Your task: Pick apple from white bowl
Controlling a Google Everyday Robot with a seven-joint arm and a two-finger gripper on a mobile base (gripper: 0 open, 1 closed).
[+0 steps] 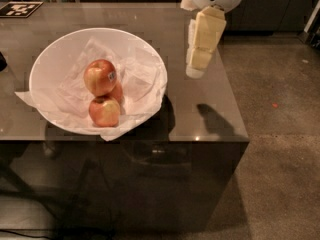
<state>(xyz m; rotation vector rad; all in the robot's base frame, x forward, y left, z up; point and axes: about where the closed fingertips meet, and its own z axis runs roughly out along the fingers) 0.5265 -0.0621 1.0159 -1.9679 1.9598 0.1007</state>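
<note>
I will grip the side of the top apple point(111, 75), dark-and-white stickered, in the white bowl.
The white bowl point(55, 54) sits on the left half of a glossy brown table, lined with crumpled white paper. Three apples lie in it. The apple point(100, 77) with the dark-and-white sticker lies on top, toward the bowl's middle. A sticker-less apple point(104, 111) showing its stem lies in front of it. A redder apple point(118, 92) is mostly hidden behind them. My gripper point(196, 70) hangs from the arm above the table, to the right of the bowl's rim and clear of it.
The table's right edge point(235, 104) runs just right of the gripper, its front edge point(125, 140) below the bowl. A black-and-white marker tag point(19, 9) lies at the far left corner. Speckled floor point(280, 134) lies to the right.
</note>
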